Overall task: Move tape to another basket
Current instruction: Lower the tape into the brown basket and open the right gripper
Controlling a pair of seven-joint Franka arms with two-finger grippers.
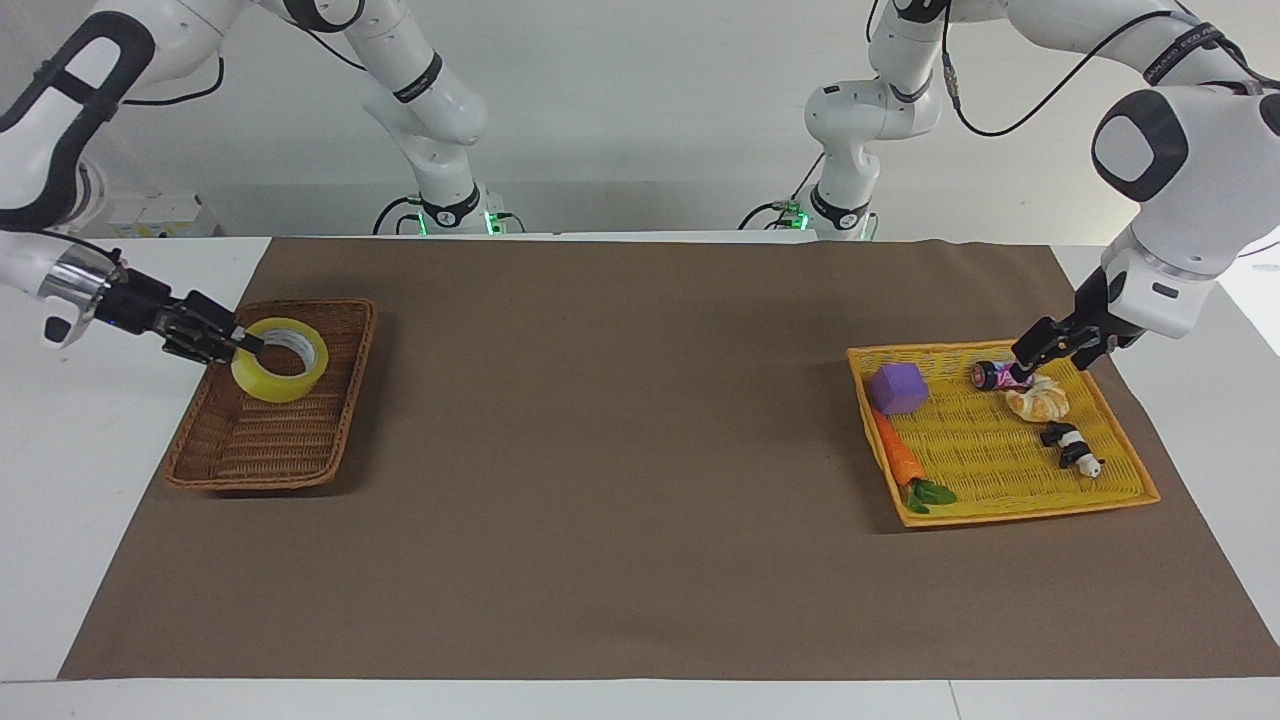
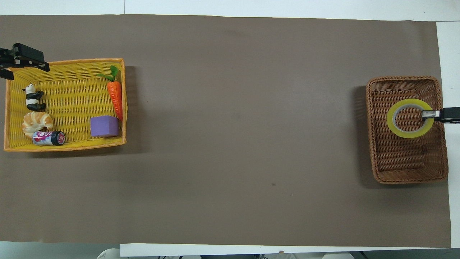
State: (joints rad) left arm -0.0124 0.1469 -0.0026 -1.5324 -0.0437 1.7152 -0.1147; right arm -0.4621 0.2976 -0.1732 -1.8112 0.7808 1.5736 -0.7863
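The robot's right gripper needs to release the tape on the dark brown basket's bottom, towards the basket's side [image 2: 397,127] facing the mat.
The tape [image 1: 280,358] [image 2: 410,118], a yellow roll with a pale core, hangs tilted above the dark brown wicker basket [image 1: 262,481] [image 2: 409,180] at the right arm's end of the table. My right gripper [image 1: 245,343] [image 2: 429,114] is shut on the roll's wall, one finger inside the ring. The roll does not touch the basket floor. My left gripper [image 1: 1055,355] [image 2: 25,68] hangs open and holds nothing, over the corner of the yellow basket [image 1: 1030,512] [image 2: 64,146].
The yellow basket holds a purple block [image 1: 898,388], a carrot [image 1: 895,455], a small can [image 1: 1000,375], a croissant [image 1: 1040,402] and a panda figure [image 1: 1072,448]. A brown mat [image 1: 620,450] covers the table between the two baskets.
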